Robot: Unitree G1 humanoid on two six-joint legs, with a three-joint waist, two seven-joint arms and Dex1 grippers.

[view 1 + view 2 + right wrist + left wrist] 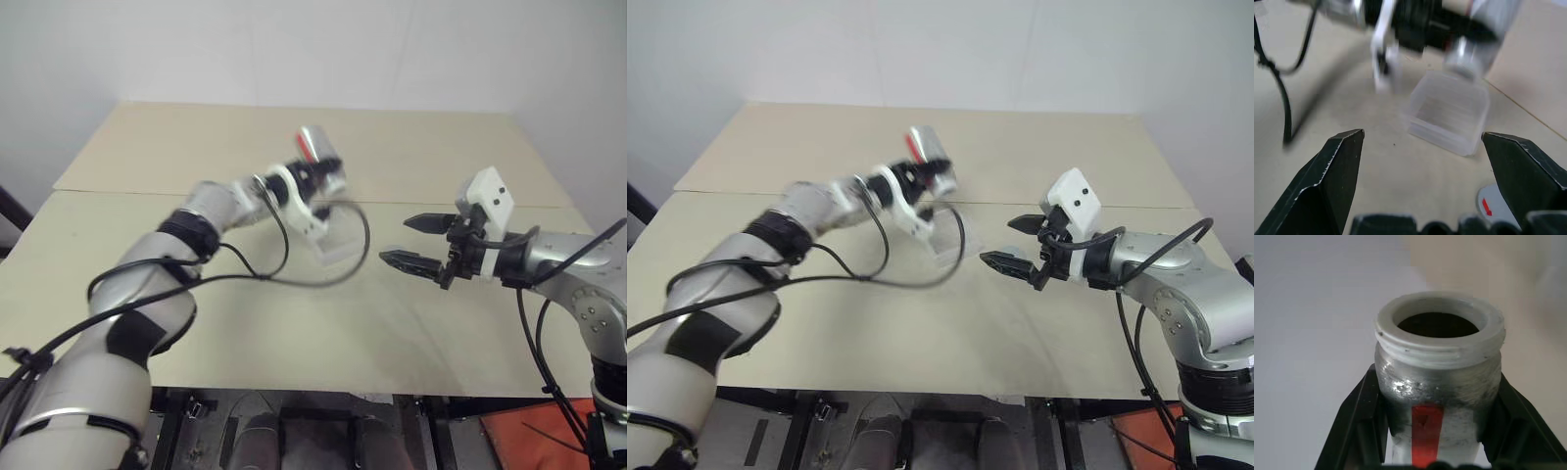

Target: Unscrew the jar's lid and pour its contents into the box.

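Note:
My left gripper has the jar. It will let go of it on the table (258, 228) next to the box, away from my right gripper.
My left gripper (313, 176) is shut on the jar (319, 147), a silver cylinder with a red stripe. The jar (1437, 357) has no lid on it, and its white threaded mouth is open and dark inside, so I cannot see any contents. In the right wrist view the jar (1488, 24) is tilted with its neck down over the box (1449, 115), a clear plastic tray on the table. The box (339, 245) lies just below the left hand. A grey round lid (1494, 204) lies flat on the table near my right gripper (397, 240), which hangs open and empty to the right of the box.
The tan table (196, 147) has a seam running across it behind the box. A black cable (294, 274) loops from the left arm over the table in front of the box. A pale wall stands behind the table's far edge.

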